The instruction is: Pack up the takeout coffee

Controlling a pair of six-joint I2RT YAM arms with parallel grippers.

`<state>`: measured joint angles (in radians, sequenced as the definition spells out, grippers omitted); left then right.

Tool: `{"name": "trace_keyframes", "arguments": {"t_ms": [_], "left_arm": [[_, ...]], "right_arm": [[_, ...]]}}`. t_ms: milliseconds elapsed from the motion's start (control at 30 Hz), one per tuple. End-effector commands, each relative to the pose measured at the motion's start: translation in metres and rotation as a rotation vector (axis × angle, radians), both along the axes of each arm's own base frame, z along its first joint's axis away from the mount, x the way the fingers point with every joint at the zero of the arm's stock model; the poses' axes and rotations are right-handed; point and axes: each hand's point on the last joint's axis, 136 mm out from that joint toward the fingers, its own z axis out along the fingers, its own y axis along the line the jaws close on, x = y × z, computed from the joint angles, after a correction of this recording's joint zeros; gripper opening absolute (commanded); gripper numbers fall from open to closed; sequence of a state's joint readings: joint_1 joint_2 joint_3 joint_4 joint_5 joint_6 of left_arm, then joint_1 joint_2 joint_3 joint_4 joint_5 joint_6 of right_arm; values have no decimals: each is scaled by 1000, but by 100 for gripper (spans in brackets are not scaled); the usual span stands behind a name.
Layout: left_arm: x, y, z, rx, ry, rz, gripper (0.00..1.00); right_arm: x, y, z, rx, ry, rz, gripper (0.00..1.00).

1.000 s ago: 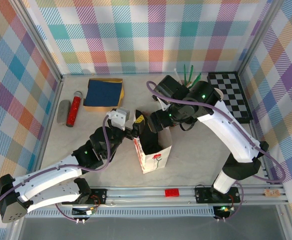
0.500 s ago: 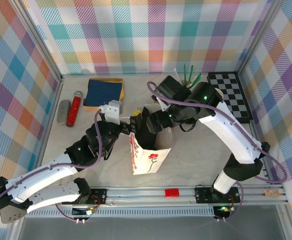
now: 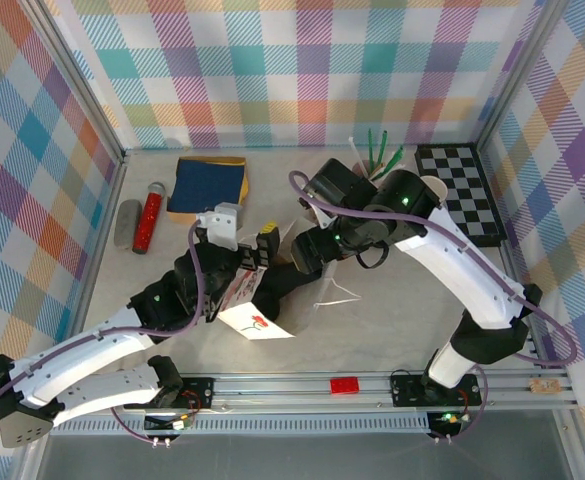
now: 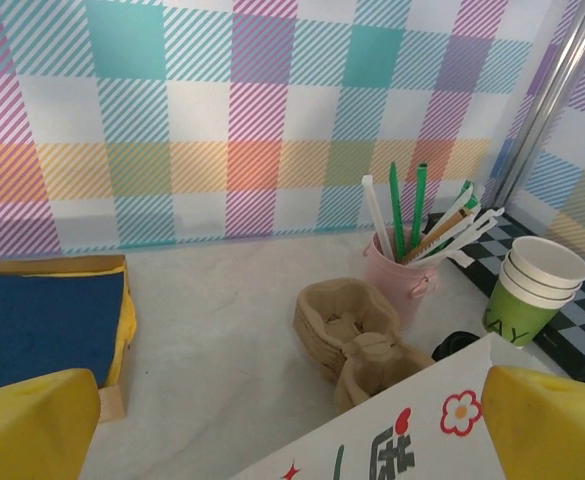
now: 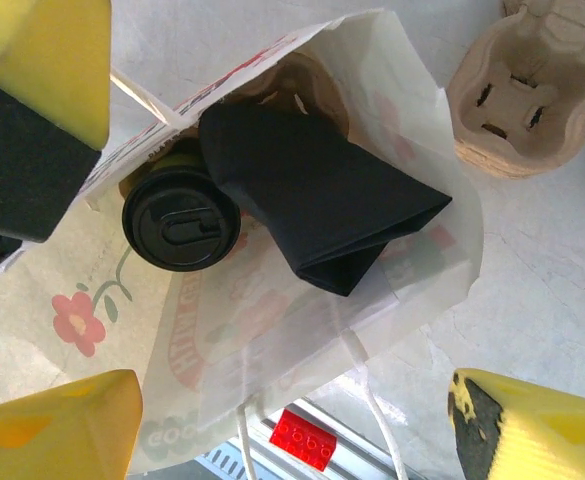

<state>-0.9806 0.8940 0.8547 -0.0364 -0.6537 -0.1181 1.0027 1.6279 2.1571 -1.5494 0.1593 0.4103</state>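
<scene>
Next, I back my left gripper off and take the string handle (image 5: 144, 97) with it, as the white paper bag leans over with that gripper at its printed side.
The takeout coffee (image 5: 180, 222), a cup with a round black lid, lies inside the white paper bag (image 5: 302, 330) beside a folded black napkin (image 5: 312, 195). The bag (image 3: 262, 322) leans far over to the right, its flower-printed side to the front. My right gripper (image 5: 292, 440) hovers open over the bag's mouth, its yellow fingers wide on either side of the bag's string handles. My left gripper (image 3: 257, 245) is at the bag's upper left edge, open; between its yellow fingers (image 4: 32, 425) the bag's printed side (image 4: 422, 440) shows low down.
Brown cup carriers (image 4: 357, 330), a pink cup of straws (image 4: 402, 275) and stacked green cups (image 4: 532, 290) stand behind the bag. A blue cloth (image 3: 208, 185), a red cylinder (image 3: 150, 215), a checkerboard (image 3: 462, 190) and a red brick (image 3: 345, 384) on the front rail are around.
The bag has tipped from upright over toward the right, its bottom swinging to the front left. My left gripper rose and shifted left with the bag's edge; the right gripper shifted slightly left.
</scene>
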Motion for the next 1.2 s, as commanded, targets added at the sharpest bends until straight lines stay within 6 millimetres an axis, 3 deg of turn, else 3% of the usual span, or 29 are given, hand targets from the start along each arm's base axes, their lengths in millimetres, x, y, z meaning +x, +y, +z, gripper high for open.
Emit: {"name": "trace_keyframes", "arguments": {"t_ms": [0, 100, 267, 300, 367, 433, 733, 967, 1100, 1167], "left_arm": [[-4, 13, 4, -7, -8, 39, 74], [-4, 16, 2, 8, -3, 52, 61], [-4, 17, 1, 13, 12, 55, 54], [-4, 18, 1, 18, 15, 57, 57], [-3, 22, 1, 37, 28, 81, 76], [1, 27, 1, 62, 42, 110, 85], [15, 37, 8, 22, 91, 110, 42], [19, 34, 3, 26, 162, 87, 39], [22, 35, 1, 25, 198, 96, 39], [23, 35, 4, 21, 197, 98, 47]], "right_arm": [[-4, 1, 5, 29, -5, 8, 80], [-2, 2, 3, 26, -9, 4, 81], [-1, 3, -7, 6, -2, 5, 82], [-1, 4, -8, 2, 0, 5, 82], [0, 5, -11, -2, 3, 3, 82], [1, 6, -13, 0, 5, 3, 82], [2, 18, -25, 17, 30, 11, 82], [0, 34, -11, 115, -3, 73, 82], [0, 42, -13, 134, -8, 97, 81], [1, 42, -13, 132, -9, 98, 81]]}}
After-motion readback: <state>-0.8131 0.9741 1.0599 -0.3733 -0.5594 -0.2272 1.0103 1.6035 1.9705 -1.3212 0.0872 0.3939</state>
